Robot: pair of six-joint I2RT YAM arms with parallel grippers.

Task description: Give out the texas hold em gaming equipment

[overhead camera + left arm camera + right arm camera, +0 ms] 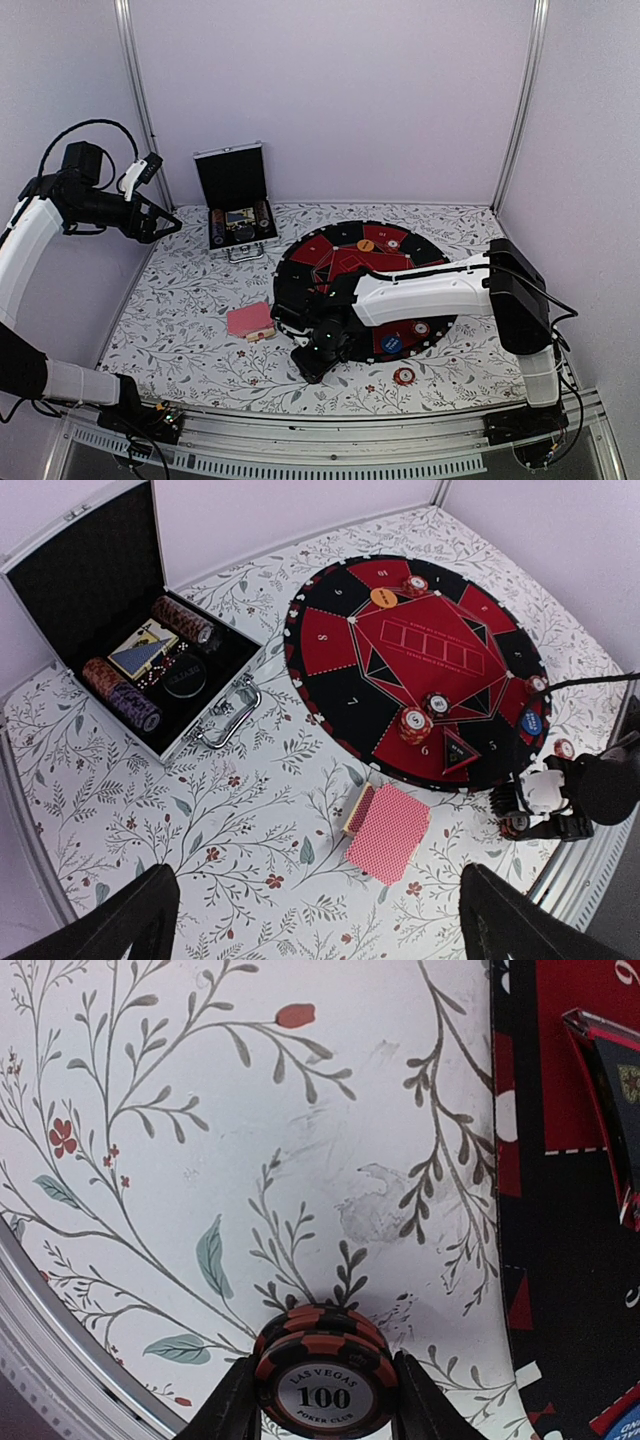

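The robot will set the poker chips down with its right gripper on the mat's black section (411, 252) next to the far red chip. The chips are now held low over the floral cloth.
In the right wrist view, two stacked orange-red and black poker chips (325, 1380) marked "100" sit between my right gripper's (325, 1405) fingers, which press on both sides of the stack. From above, the right gripper (318, 352) is low over the floral cloth, just off the mat's near-left edge. The pink-red-backed card deck (250, 320) (388, 830) lies on the cloth to its left. More chips (415, 723) rest on the mat, and one chip (403, 376) lies near the front edge. My left gripper (325, 930) hangs high at the far left, open and empty.
The round black-and-red mat (340, 262) (330, 640) fills the table's middle-right. An open silver-edged case (237, 205) (90, 580) holding chip rolls stands at the back left. A blue disc (391, 343) and an orange disc (366, 244) lie on the mat. A metal rail runs along the front edge.
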